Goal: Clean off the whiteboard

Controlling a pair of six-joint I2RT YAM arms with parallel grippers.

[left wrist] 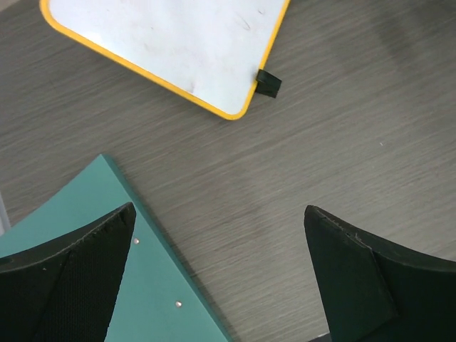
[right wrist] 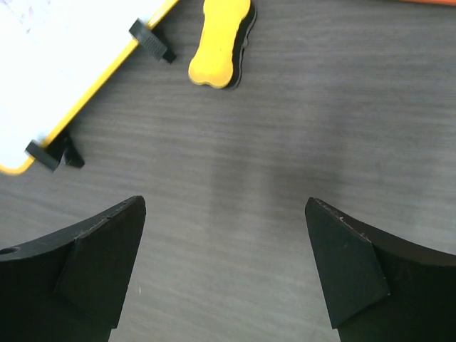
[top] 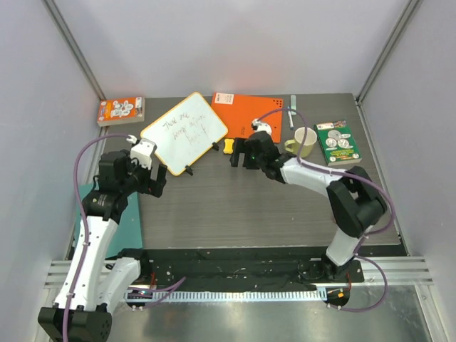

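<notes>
The yellow eraser is beside the whiteboard and must wipe off the handwriting. So my right gripper should close on the narrow middle (top: 229, 146) (right wrist: 220, 39) of the eraser.
The whiteboard (top: 184, 132) lies tilted at the back left of the table, with a yellow rim, black clips and dark handwriting. A yellow eraser (top: 228, 146) with a black underside lies just right of it. My left gripper (top: 155, 184) is open and empty, just in front of the board's near corner (left wrist: 178, 35). In the left wrist view its jaws (left wrist: 219, 208) stand wide over bare table. My right gripper (top: 239, 158) is open and empty, a little in front of the eraser (right wrist: 221, 43). The board's edge (right wrist: 64, 57) shows at the right wrist view's left.
A teal sheet (top: 132, 228) lies at the table's left edge, partly under my left finger (left wrist: 142, 285). At the back are an orange sheet (top: 249, 110), a pen (top: 292, 110) and an orange box (top: 121, 110). A mug (top: 304, 141) and a green box (top: 338, 141) stand at the right.
</notes>
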